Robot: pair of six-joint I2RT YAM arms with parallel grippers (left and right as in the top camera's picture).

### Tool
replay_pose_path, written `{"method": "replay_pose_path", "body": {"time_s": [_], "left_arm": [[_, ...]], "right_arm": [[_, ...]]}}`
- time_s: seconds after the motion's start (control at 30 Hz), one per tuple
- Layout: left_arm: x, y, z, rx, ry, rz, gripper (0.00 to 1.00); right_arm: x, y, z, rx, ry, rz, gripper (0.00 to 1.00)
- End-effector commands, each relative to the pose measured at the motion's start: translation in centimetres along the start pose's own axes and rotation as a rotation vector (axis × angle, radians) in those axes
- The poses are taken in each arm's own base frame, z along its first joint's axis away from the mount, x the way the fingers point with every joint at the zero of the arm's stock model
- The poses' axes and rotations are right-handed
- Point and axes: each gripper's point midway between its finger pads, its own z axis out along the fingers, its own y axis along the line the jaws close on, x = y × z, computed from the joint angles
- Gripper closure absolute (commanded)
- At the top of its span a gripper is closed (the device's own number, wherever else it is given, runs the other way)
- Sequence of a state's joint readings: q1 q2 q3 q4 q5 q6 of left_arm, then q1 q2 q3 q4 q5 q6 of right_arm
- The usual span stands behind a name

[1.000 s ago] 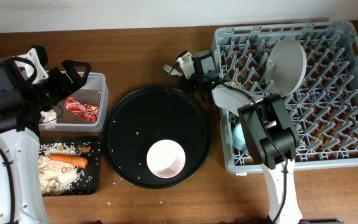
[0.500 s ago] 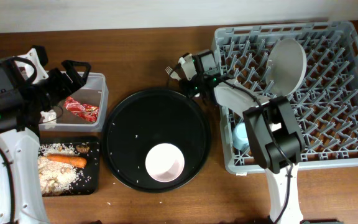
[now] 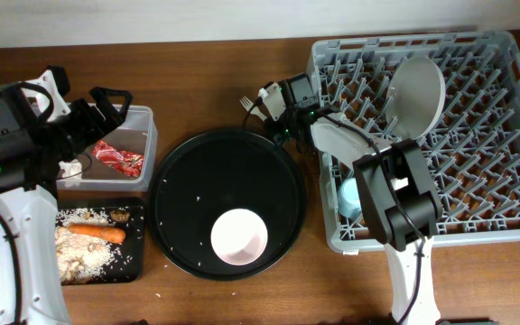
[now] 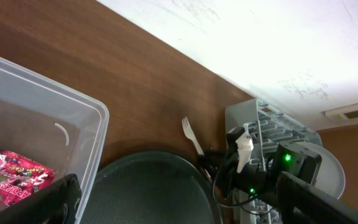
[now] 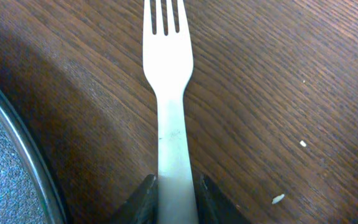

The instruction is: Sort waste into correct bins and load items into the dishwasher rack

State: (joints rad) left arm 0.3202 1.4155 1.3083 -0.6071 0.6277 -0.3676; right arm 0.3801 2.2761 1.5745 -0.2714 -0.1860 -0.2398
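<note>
Next, I open my right gripper, which holds the white plastic fork by its handle far from its tines, and take the fork's neck (image 5: 169,93) before I load the dishwasher rack.
My right gripper (image 3: 272,110) is shut on the handle of the white plastic fork (image 3: 247,101), low over the wood between the round black tray and the grey dishwasher rack (image 3: 477,153). In the right wrist view the fork (image 5: 166,74) runs up from between the fingers (image 5: 176,202). My left gripper (image 3: 106,104) is open and empty above the clear tub (image 3: 144,117), which holds the red wrapper (image 3: 118,159). The shallow black tray (image 3: 139,264) holds the carrot (image 3: 97,232), rice scraps (image 3: 84,257) and a brown lump (image 3: 122,215). The plate (image 3: 418,95) and blue cup (image 3: 346,199) are in the rack.
The round black tray (image 3: 188,181) lies between the bins and the rack, with a white cup or bowl (image 3: 239,236) in its front part. Loose rice grains lie on the tray and the wood. The left wrist view shows the tub wall (image 4: 73,118) and the fork (image 4: 191,134).
My right arm has shifted slightly and its gripper has closed on the fork. The round black tray and the white cup in it shifted slightly towards the front. The left arm has not moved.
</note>
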Motion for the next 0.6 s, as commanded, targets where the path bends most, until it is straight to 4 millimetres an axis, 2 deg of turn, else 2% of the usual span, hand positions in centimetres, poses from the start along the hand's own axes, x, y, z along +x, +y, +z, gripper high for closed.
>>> {"method": "replay_pose_path", "body": {"time_s": [0.0,0.03,0.17,0.27,0.3,0.33,0.37,0.4,0.43,0.5,0.53,0.57], "left_arm": [[-0.2,-0.2,-0.3,0.003,-0.009,0.000,0.01],[-0.2,-0.2,-0.3,0.003,-0.009,0.000,0.01],[-0.2,-0.2,-0.3,0.002,-0.009,0.000,0.01],[-0.2,-0.2,-0.3,0.003,-0.009,0.000,0.01],[-0.2,-0.2,-0.3,0.003,-0.009,0.000,0.01],[-0.2,-0.2,-0.3,0.002,-0.009,0.000,0.01],[-0.2,-0.2,-0.3,0.002,-0.009,0.000,0.01],[-0.2,-0.2,-0.3,0.002,-0.009,0.000,0.01],[-0.2,-0.2,-0.3,0.002,-0.009,0.000,0.01],[-0.2,-0.2,-0.3,0.003,-0.009,0.000,0.01],[-0.2,-0.2,-0.3,0.003,-0.009,0.000,0.01],[-0.2,-0.2,-0.3,0.002,-0.010,-0.001,0.01]], "right_arm": [[2.9,1.0,0.9,-0.034,0.078,0.021,0.92],[2.1,0.9,0.3,-0.029,0.055,0.016,0.96],[-0.1,0.8,-1.6,-0.016,0.002,0.009,0.96],[-1.7,0.2,-1.9,0.012,-0.051,-0.002,0.96],[-3.5,-0.1,-2.9,0.020,-0.090,-0.009,0.91],[-6.9,-0.4,-5.1,0.039,-0.168,-0.024,0.72],[-8.1,-0.6,-5.7,0.047,-0.198,-0.029,0.51],[-8.4,-0.9,-5.3,0.055,-0.216,-0.033,0.45],[-8.3,-1.0,-4.6,0.057,-0.219,-0.033,0.44],[-7.7,-1.6,-2.0,0.078,-0.232,-0.034,0.32],[-7.2,-2.9,-0.4,0.140,-0.240,-0.030,0.28],[-7.1,-3.0,0.2,0.143,-0.246,-0.031,0.26]]}}
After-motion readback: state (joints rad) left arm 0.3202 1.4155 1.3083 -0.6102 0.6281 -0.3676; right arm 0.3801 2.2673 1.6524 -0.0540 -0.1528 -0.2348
